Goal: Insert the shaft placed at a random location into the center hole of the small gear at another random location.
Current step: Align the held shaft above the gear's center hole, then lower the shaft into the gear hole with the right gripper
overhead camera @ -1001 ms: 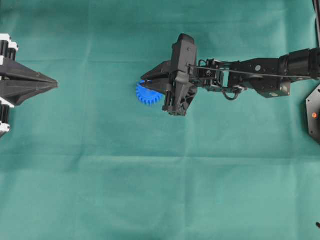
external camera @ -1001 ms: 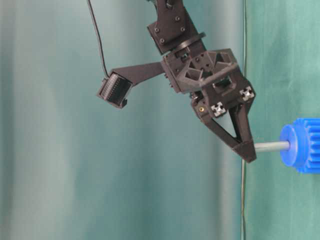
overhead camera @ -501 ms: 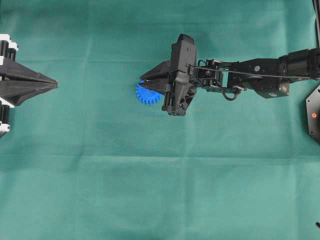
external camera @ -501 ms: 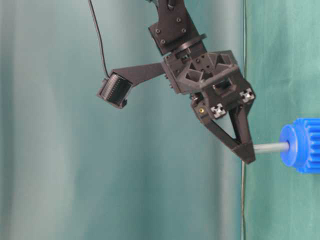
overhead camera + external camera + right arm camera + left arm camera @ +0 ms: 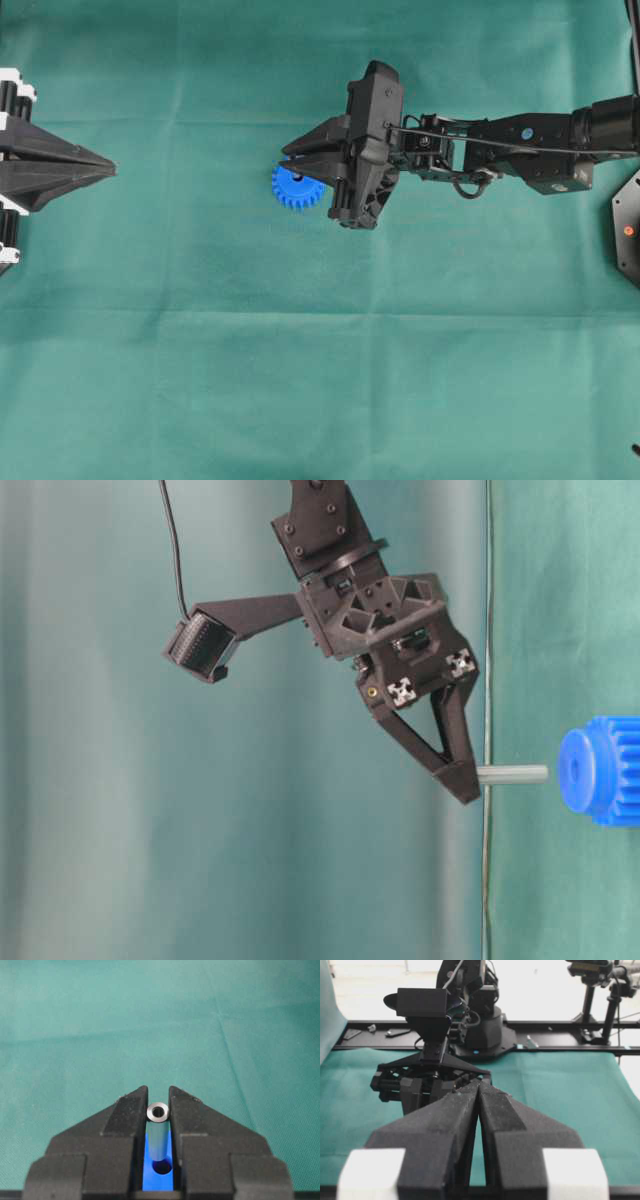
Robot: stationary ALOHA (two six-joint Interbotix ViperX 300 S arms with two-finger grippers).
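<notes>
The robot's right gripper will release the shaft so that it is standing in the dark center hole of the bright blue small gear (image 5: 297,175) (image 5: 162,1166).
The small gear (image 5: 296,189) is bright blue and lies flat on the green cloth, partly under my right gripper (image 5: 286,160). That gripper is shut on the shaft (image 5: 512,774), a thin grey pin pointing at the gear (image 5: 602,770). A small gap separates the pin's free end from the hub. In the right wrist view the shaft's shiny ring end (image 5: 158,1112) sits between the fingertips of the right gripper (image 5: 158,1095), and the dark center hole (image 5: 162,1166) shows just past the pin's far end. My left gripper (image 5: 108,170) rests shut at the far left, its jaws pressed together (image 5: 479,1084).
Green cloth (image 5: 320,380) covers the whole table. A black fixture with an orange dot (image 5: 628,230) sits at the right edge. The right arm's base (image 5: 480,1030) and a black rail (image 5: 570,1025) lie beyond the cloth's far edge.
The right gripper has drawn back from the gear with the shaft. The pin's end met the hub before; now a gap shows. The left arm has not moved.
</notes>
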